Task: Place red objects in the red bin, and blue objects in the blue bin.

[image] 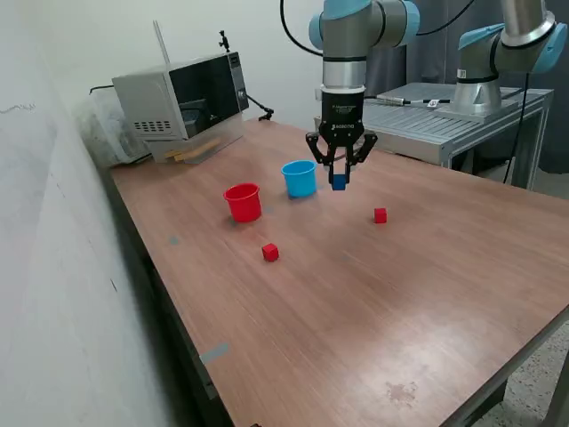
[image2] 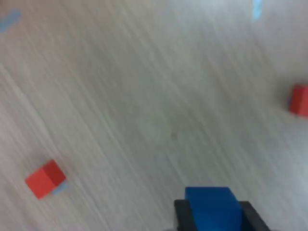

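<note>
Next, I release the dark blue cube inside the light blue cup [image: 300, 178] beside the red cup.
My gripper [image: 339, 181] hangs above the table, shut on a dark blue cube [image: 339, 182], just to the exterior view's right of the light blue cup [image: 300, 178]. The wrist view shows that blue cube [image2: 212, 207] clamped between the black fingers [image2: 182, 214]. The red cup [image: 243, 202] stands to the exterior view's left of the blue cup. Two red cubes lie on the wood: one [image: 270, 253] in front of the red cup, another [image: 380, 215] toward the exterior view's right. Both appear in the wrist view as one red cube [image2: 45, 179] and another red cube [image2: 299, 100] at the frame edge.
A microwave [image: 182, 96] sits at the back corner of the wooden table [image: 373, 311]. A second robot arm base [image: 484, 71] stands on a metal bench behind. A wall runs along the exterior view's left. Bits of blue tape [image: 213, 353] mark the table.
</note>
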